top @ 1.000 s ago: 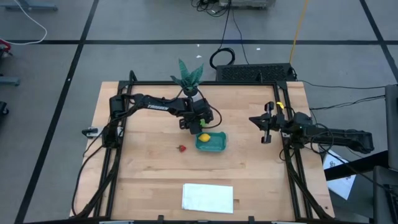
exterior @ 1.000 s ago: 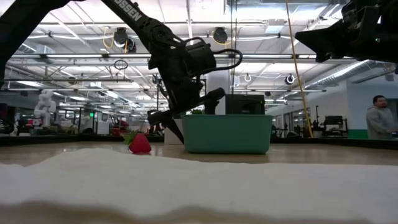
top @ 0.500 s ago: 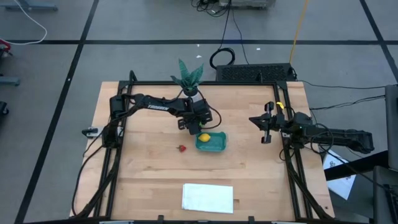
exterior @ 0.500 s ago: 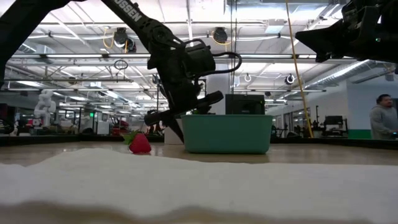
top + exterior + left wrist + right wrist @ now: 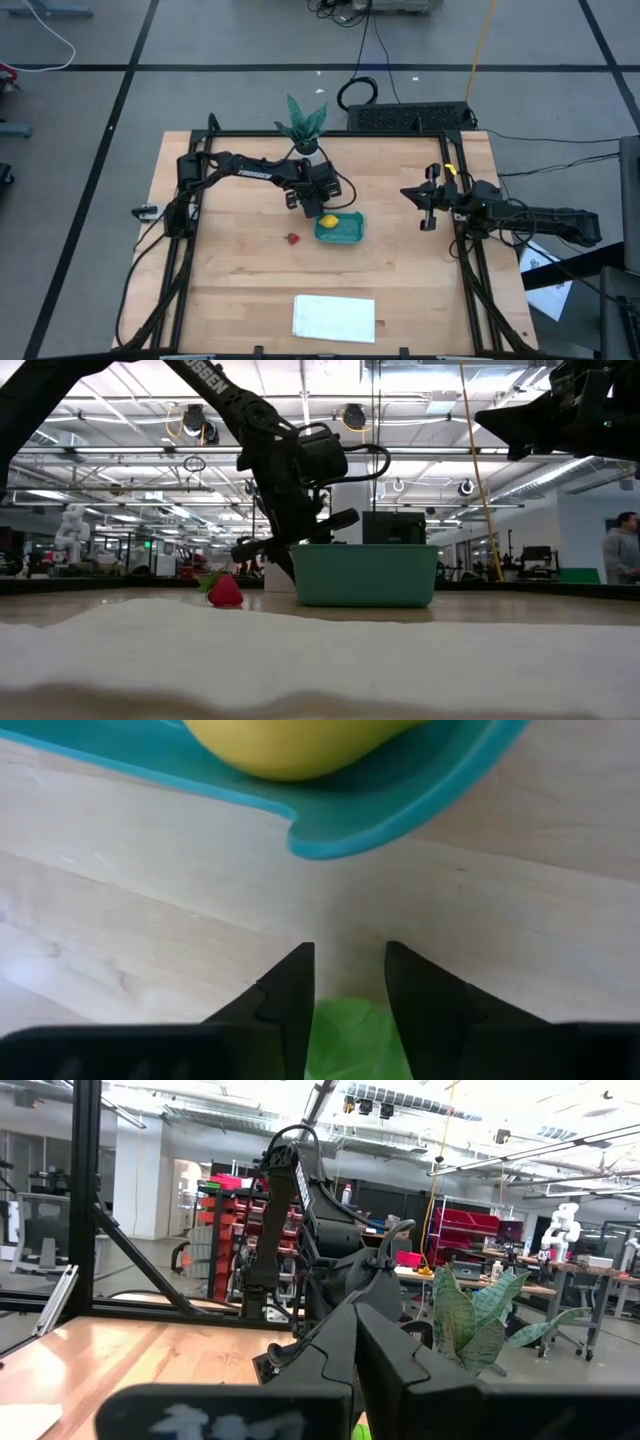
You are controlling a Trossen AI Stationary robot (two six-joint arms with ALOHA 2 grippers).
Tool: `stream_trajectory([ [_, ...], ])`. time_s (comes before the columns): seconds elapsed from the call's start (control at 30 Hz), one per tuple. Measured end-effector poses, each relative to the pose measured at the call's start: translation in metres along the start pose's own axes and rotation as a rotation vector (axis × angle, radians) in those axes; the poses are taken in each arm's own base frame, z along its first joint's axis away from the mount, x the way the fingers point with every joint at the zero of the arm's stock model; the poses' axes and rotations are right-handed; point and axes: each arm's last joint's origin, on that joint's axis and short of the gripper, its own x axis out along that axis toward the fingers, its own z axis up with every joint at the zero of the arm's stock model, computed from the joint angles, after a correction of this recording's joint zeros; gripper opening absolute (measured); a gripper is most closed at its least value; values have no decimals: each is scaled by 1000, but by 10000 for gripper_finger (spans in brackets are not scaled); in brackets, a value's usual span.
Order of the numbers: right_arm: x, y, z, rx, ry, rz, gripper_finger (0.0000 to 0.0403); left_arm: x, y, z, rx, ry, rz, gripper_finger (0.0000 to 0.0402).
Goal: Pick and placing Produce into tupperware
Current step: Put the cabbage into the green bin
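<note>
The lime-green ball's edge facing the tupperware is pinched in my left gripper, so next I open it, shift away from the tupperware and close around the ball's middle point(image 5: 357, 1062).
My left gripper point(image 5: 306, 204) stands just far-left of the teal tupperware point(image 5: 346, 236), fingers pointing down, shut on the lime-green ball point(image 5: 345, 1038). In the high view the gripper hides the ball. The yellow lemon point(image 5: 327, 221) lies inside the tupperware, at its left end. The red strawberry point(image 5: 292, 238) lies on the table to the tupperware's left. My right gripper point(image 5: 410, 193) waits shut near the table's right edge, clear of everything. My left gripper has the lime-green ball between its two fingers point(image 5: 290, 1000), which come at it from above. The ball's green surface point(image 5: 345, 1025) sits back between them, behind the tips. Whether the ball rests on the table or is lifted, I cannot tell.
A potted plant point(image 5: 305, 120) stands at the far edge behind the left gripper. A flat white sheet point(image 5: 333, 317) lies near the front edge. Black frame rails point(image 5: 188, 260) run along the table's sides. A person point(image 5: 625, 550) stands in the room beyond.
My left gripper has stayed nearly in place beside the tupperware while its fingers have drawn closer together. The lemon, strawberry and tupperware lie where they were.
</note>
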Motion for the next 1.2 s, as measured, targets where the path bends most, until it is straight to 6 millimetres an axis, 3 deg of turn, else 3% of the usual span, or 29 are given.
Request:
stream_trajectory([
  [0.2, 0, 0, 0, 0, 0, 0, 0, 0, 1, 3, -1, 0, 3, 174],
  [0.67, 0, 0, 0, 4, 0, 4, 0, -5, 8, 3, -192, 38, 11, 357],
  [0.83, 0, 0, 0, 4, 0, 4, 0, -6, 6, -2, -236, 27, -9, 365],
  [1.2, 0, 0, 0, 1, 0, 4, 0, -7, 3, -15, -302, -81, -22, 339],
])
